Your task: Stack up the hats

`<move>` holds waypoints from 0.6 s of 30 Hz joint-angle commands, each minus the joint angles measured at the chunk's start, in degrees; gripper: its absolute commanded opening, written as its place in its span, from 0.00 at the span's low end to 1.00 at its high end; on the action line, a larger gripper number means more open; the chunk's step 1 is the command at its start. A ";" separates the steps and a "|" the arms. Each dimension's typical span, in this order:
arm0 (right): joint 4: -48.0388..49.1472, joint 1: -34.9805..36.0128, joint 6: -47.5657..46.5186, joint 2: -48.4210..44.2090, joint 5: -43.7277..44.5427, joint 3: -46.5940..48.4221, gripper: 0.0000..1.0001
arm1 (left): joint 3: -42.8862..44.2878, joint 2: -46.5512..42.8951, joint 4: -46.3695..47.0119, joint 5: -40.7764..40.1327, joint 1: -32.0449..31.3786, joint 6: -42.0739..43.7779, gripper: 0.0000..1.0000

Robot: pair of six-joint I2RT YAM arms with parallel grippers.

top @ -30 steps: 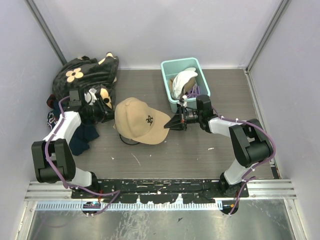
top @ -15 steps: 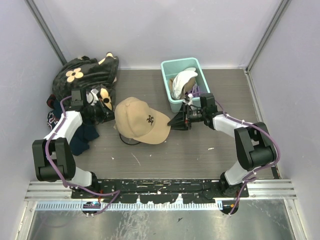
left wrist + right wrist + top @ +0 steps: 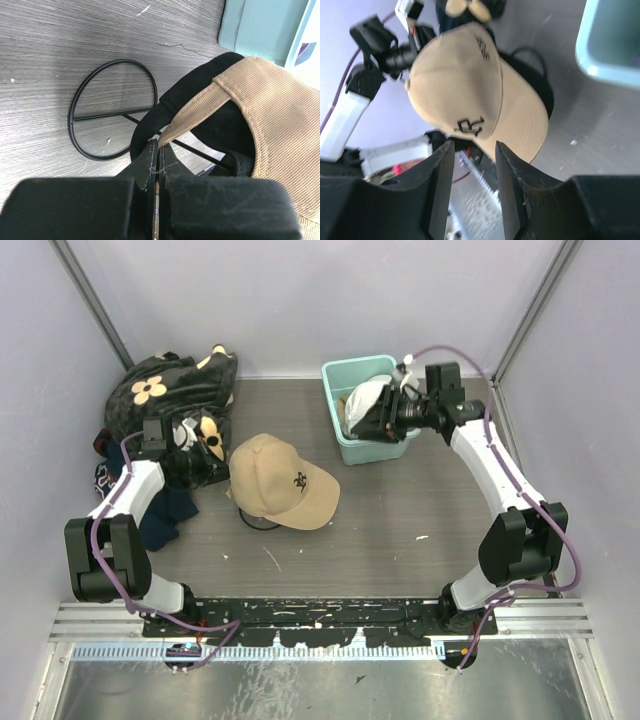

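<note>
Next, the robot's right gripper should move down into the teal bin to the white cap and close on the white cap's near-side edge (image 3: 353, 428).
A tan cap (image 3: 280, 480) with a dark front logo lies mid-table, brim toward the right. It sits over a black wire stand, whose ring shows under it. My left gripper (image 3: 159, 148) is shut on the tan cap's (image 3: 270, 100) back band; it stands at the cap's left side (image 3: 220, 468). My right gripper (image 3: 364, 430) hangs open over the teal bin's near edge, with nothing between its fingers (image 3: 474, 150). It looks down at the tan cap (image 3: 470, 90). A white cap (image 3: 366, 397) lies in the bin.
The teal bin (image 3: 338, 436) stands at the back right of the tan cap. Black fabric with tan flowers (image 3: 170, 390) is heaped at the back left, dark navy clothing (image 3: 165, 518) in front of it. A black wire ring stand (image 3: 111, 118) lies under the tan cap.
My right gripper has opened off the tan cap's brim, then risen and swung back right to the bin. The left arm has stayed at the cap's back edge.
</note>
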 commanded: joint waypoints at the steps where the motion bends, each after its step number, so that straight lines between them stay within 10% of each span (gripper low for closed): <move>1: -14.21 0.30 -11.09 2.51 20.32 13.48 0.44 | 1.15 -0.52 -1.19 -0.53 0.01 1.25 0.02; 9: -25.96 3.52 -15.99 12.30 45.84 26.82 0.41 | 1.38 -0.72 -1.91 -0.77 0.06 1.33 0.02; 18: -26.10 9.50 -17.56 16.25 53.72 28.29 0.36 | 0.98 -0.94 -2.40 -1.28 0.01 1.51 0.01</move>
